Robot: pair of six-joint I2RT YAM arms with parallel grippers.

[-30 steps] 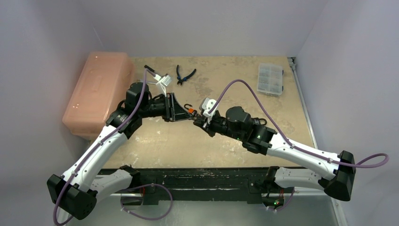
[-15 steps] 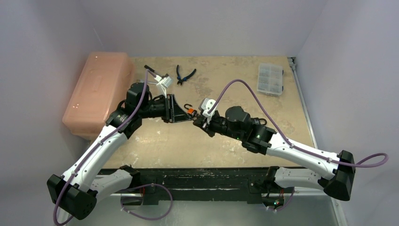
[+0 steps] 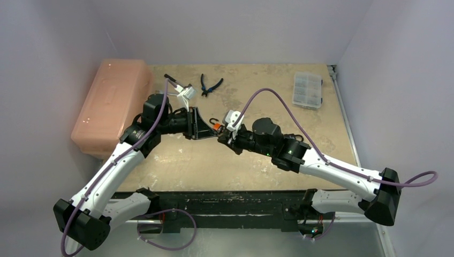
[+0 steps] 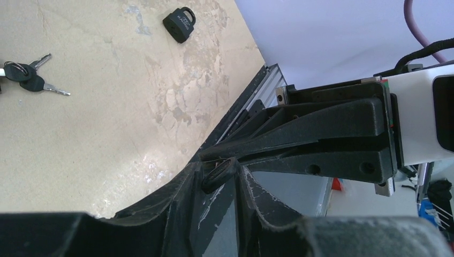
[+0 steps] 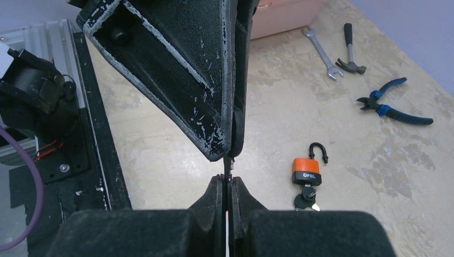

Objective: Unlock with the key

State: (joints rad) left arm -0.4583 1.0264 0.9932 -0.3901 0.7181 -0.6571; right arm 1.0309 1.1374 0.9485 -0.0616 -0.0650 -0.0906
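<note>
I should open my right gripper and take the blade (image 5: 228,165) by its edges to set the key's head flat, because the head sits at a slant between my left gripper's fingertips.
A small key with a black head (image 4: 218,175) is held between both grippers above the table, a thin bit of blade (image 5: 228,166) showing. My left gripper (image 4: 219,168) is shut on the key's head. My right gripper (image 5: 229,182) is shut on the blade, tip to tip with the left gripper (image 5: 230,152). They meet mid-table in the top view, left gripper (image 3: 214,132), right gripper (image 3: 221,137). An orange padlock (image 5: 306,170) lies on the table beyond them, shackle open, a key bunch (image 5: 305,199) in its keyhole. It also shows in the top view (image 3: 216,126).
A black padlock (image 4: 179,24) lies on the table. Blue pliers (image 3: 211,84), a wrench (image 5: 321,53) and a small hammer (image 5: 350,51) lie at the back. A pink box (image 3: 110,104) stands left, a clear parts case (image 3: 308,89) back right.
My right arm has shifted a little to the left, bringing its gripper tighter against the left gripper's tips. The left arm has hardly moved.
</note>
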